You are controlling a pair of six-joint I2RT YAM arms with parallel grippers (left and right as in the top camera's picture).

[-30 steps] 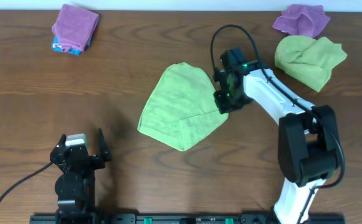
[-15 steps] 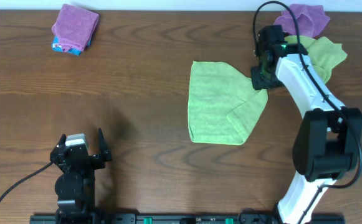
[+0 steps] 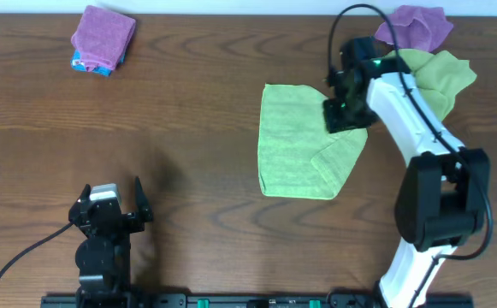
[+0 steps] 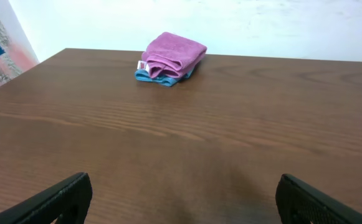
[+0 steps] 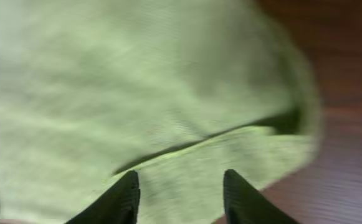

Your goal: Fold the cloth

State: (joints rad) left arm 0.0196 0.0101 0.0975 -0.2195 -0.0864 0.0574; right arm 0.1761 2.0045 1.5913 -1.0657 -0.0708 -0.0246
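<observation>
Next, my right gripper pinches the flap's loose edge (image 3: 319, 172) and pulls it open before folding, because the lime-green cloth's lower corner lies folded back over itself.
The lime-green cloth (image 3: 295, 141) lies flat on the table right of centre, with its lower right corner folded back over itself. My right gripper (image 3: 337, 109) hovers over the cloth's upper right edge. In the right wrist view the cloth (image 5: 137, 81) fills the frame, and the right gripper (image 5: 181, 186) is open just above the folded flap with nothing between its fingers. My left gripper (image 3: 111, 204) rests near the front left, far from the cloth. It stands wide open over bare wood in the left wrist view (image 4: 184, 208).
A second lime-green cloth (image 3: 436, 79) lies crumpled at the back right beside a bunched purple cloth (image 3: 415, 26), close behind my right arm. A folded purple cloth on a blue one (image 3: 103, 38) sits at the back left, also seen from the left wrist (image 4: 171, 56).
My right gripper dragged the cloth from the table's centre to the right, then let go of it. It has since shifted slightly left over the cloth. The left arm stayed still.
</observation>
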